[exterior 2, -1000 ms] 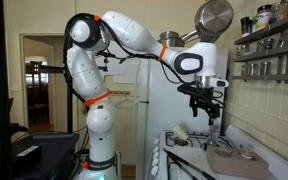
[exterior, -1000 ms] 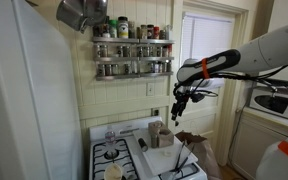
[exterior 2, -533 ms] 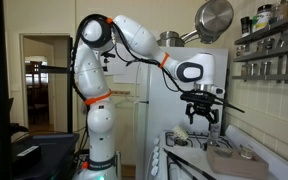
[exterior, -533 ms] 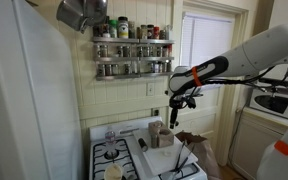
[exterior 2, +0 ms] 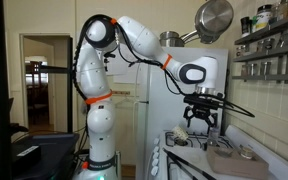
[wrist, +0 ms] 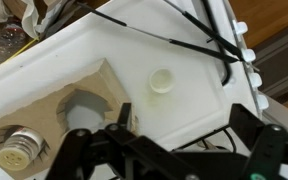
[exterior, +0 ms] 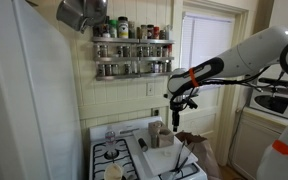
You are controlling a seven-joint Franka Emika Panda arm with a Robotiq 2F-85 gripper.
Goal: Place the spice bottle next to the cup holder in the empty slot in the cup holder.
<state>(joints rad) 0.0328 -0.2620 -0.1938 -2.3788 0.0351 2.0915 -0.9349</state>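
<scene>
My gripper goes next to close on the lid of the spice bottle (exterior: 155,126) beside the cardboard cup holder, near its empty slot.
In the wrist view a brown cardboard cup holder (wrist: 104,85) lies at the lower left of a white board (wrist: 184,45). One slot holds a spice bottle with a white lid (wrist: 19,149); the slot beside it (wrist: 82,110) is empty. A small round pale object (wrist: 162,80) sits on the board beside the holder. My gripper (wrist: 169,140) is open and empty, hovering above the board to the right of the holder. In both exterior views the gripper (exterior: 175,113) (exterior 2: 201,117) hangs above the stove top, with the holder (exterior: 156,134) (exterior 2: 227,158) below it.
The stove (exterior: 114,155) carries the white board (exterior: 171,157) with dark utensils. Wall racks of spice jars (exterior: 132,56) hang behind it, and a metal pot (exterior 2: 214,17) hangs overhead. A clear plastic bottle (wrist: 8,42) lies at the wrist view's top left.
The arm has swung toward the stove and lowered a little; the gripper stays open and empty.
</scene>
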